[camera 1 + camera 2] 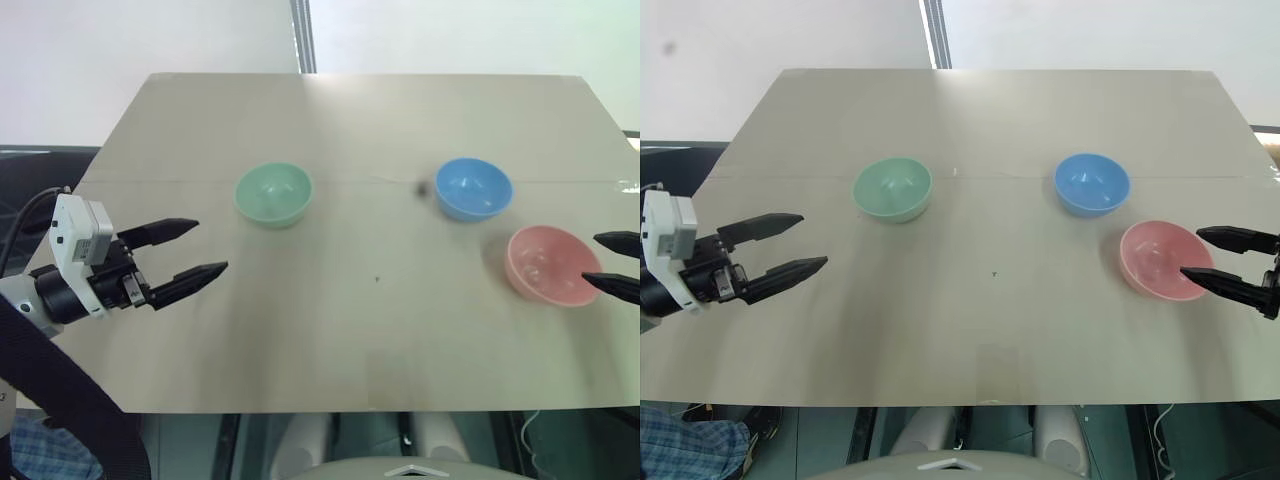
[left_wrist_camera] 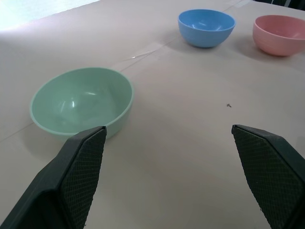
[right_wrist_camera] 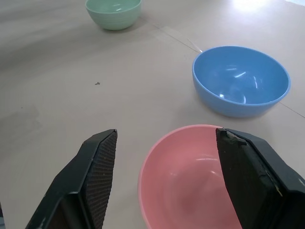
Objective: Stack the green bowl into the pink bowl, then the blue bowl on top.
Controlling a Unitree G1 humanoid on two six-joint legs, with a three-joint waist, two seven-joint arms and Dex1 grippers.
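Observation:
The robot's right gripper will next move to the pink bowl's near-side rim (image 1: 547,301) (image 3: 142,212) and close there, because the pink bowl will move toward the middle.
Three bowls stand upright and apart on the tan table (image 1: 330,340). The green bowl (image 1: 273,194) is left of centre, the blue bowl (image 1: 473,187) right of centre, and the pink bowl (image 1: 550,264) nearer and further right. My left gripper (image 1: 205,249) hovers open over the table's left side, pointing toward the green bowl (image 2: 82,101) with nothing between its fingers. My right gripper (image 1: 1198,253) is open at the right edge, its fingertips well above the pink bowl's (image 3: 188,179) rim on the right side, not touching it.
A seam line (image 1: 360,180) crosses the table behind the green and blue bowls. A tiny dark speck (image 1: 377,279) lies mid-table. The table's near edge (image 1: 330,410) runs just in front of me, and a white wall (image 1: 150,40) stands behind.

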